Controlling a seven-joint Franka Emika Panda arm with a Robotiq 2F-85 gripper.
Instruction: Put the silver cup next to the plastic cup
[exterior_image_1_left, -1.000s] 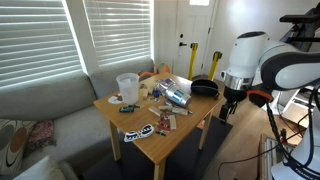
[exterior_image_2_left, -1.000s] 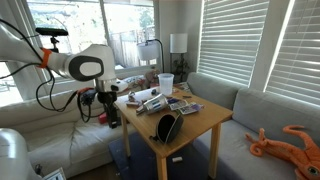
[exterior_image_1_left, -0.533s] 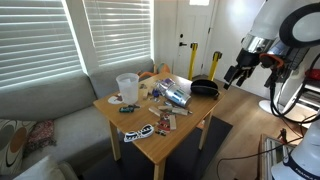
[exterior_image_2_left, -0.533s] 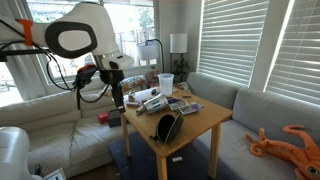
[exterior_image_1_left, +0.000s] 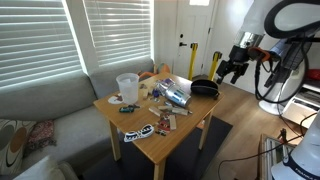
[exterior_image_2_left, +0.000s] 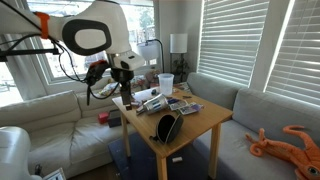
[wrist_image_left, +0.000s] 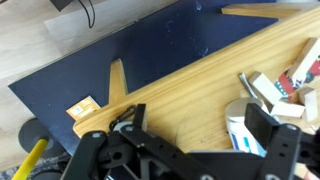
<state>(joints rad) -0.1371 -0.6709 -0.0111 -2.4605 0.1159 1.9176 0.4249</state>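
Note:
Next, I need to move my gripper to the rim of the silver cup's open end (exterior_image_1_left: 173, 83) and close it there, with one finger inside the silver cup's opening.
The silver cup (exterior_image_1_left: 178, 94) lies on its side among clutter in the middle of the wooden table (exterior_image_1_left: 160, 140). It also shows in an exterior view (exterior_image_2_left: 153, 101) and in the wrist view (wrist_image_left: 238, 126), close to my right finger. The translucent plastic cup (exterior_image_1_left: 127, 86) stands upright at the table's far corner, and shows in an exterior view (exterior_image_2_left: 166, 82) too. My gripper (exterior_image_1_left: 232, 70) hangs open and empty above the table's edge near the black bowl, apart from both cups. It also shows in an exterior view (exterior_image_2_left: 127, 90) and in the wrist view (wrist_image_left: 195, 125).
A black bowl-like object (exterior_image_1_left: 205, 87) sits on the table corner nearest the gripper. Stickers, packets and small items litter the table top (exterior_image_1_left: 140, 130). A grey sofa (exterior_image_1_left: 40, 110) stands behind the table. A dark blue rug (wrist_image_left: 110, 50) lies under it.
The arm has risen from low beside the table, then swung in toward the table's edge. The gripper stays open. The cups have not moved.

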